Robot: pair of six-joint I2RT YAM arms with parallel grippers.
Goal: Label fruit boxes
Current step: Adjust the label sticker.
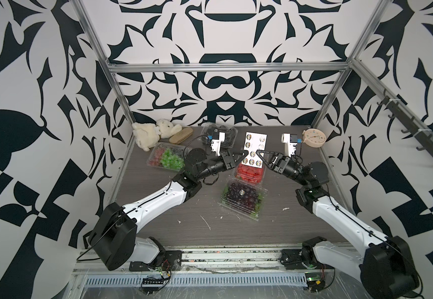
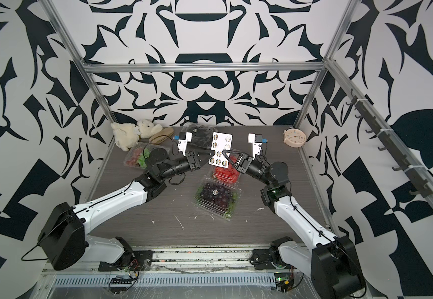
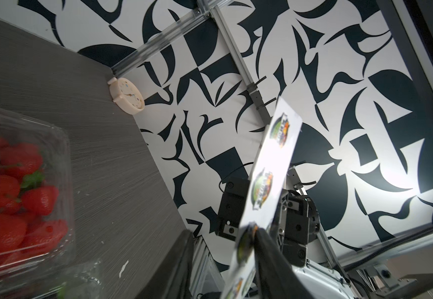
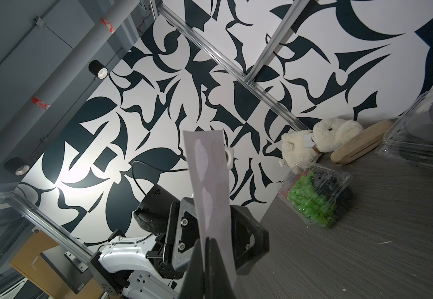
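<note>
Next, my left gripper closes on the sheet's other edge (image 1: 245,145) while my right gripper opens and takes the sheet upright, because the sheet slants in my right gripper.
A white sheet of round stickers (image 1: 254,150) hangs in the air over the strawberry fruit box (image 1: 249,174). My right gripper (image 1: 258,153) is shut on the sheet's edge (image 4: 210,181). My left gripper (image 1: 243,155) is open; the sheet's other edge (image 3: 269,181) lies between its jaws, against one finger (image 3: 269,253). The dark grape box (image 1: 241,196), nearer me, has a round sticker on its lid. The mixed green grape box (image 1: 167,158) lies at the left. The black berry box (image 4: 422,134) stands at the back, also stickered.
A cream plush toy (image 1: 150,133) and a tan oblong block (image 1: 181,134) lie at the back left. A small cream clock (image 1: 313,138) stands in the back right corner. White scraps (image 1: 205,222) dot the grey table. Metal frame posts stand at the table's corners.
</note>
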